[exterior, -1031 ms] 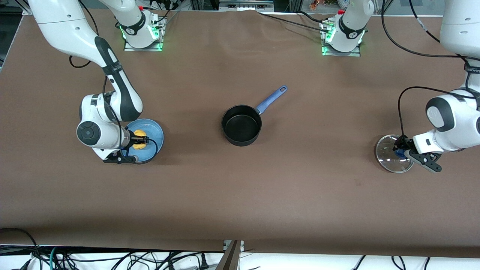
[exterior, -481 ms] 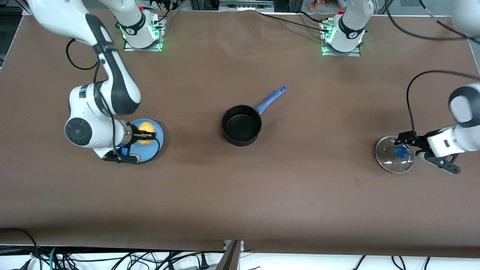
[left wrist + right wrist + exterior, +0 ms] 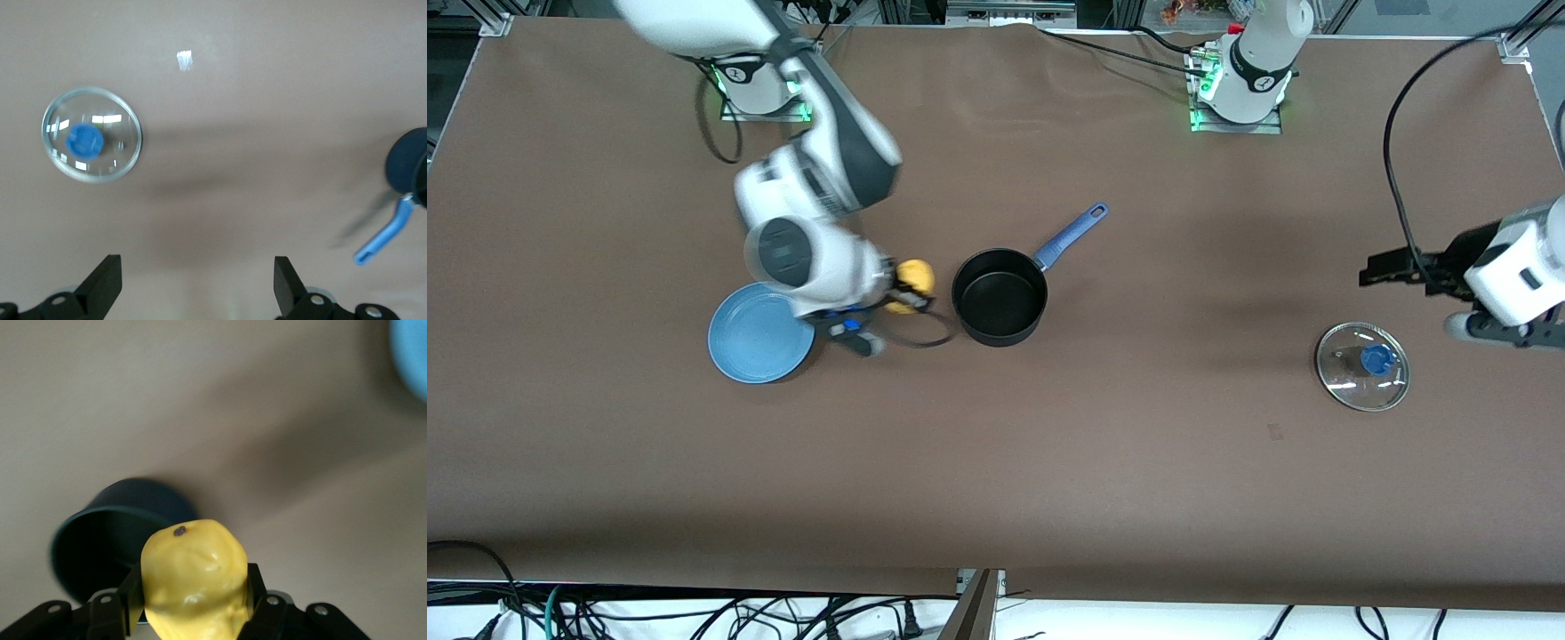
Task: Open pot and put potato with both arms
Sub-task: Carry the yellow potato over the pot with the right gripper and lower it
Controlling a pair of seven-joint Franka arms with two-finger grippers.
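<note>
My right gripper has the yellow potato, now in the air beside the pot. It will put the potato down on the bottom of the open black pot (image 3: pixel 1005 300) (image 3: pixel 101 555).
The black pot (image 3: pixel 1000 296) with its blue handle (image 3: pixel 1069 235) stands open at the table's middle. It also shows in the right wrist view (image 3: pixel 110 537) and the left wrist view (image 3: pixel 408 163). My right gripper (image 3: pixel 903 293) is shut on the yellow potato (image 3: pixel 914 277) and holds it in the air beside the pot, between pot and plate; the potato shows in the lower middle of the right wrist view (image 3: pixel 195 580). The glass lid (image 3: pixel 1362 365) with its blue knob lies on the table toward the left arm's end, also in the left wrist view (image 3: pixel 91 143). My left gripper (image 3: pixel 1383 269) is open, empty and raised, over the table beside the lid.
A flat light-blue plate (image 3: pixel 758 336) lies empty on the table toward the right arm's end, beside the right arm's wrist. Cables hang along the table's edge nearest the camera.
My right gripper lifted the potato off the plate and carried it toward the pot. My left gripper let go of the lid's knob, opened and rose away from the lid.
</note>
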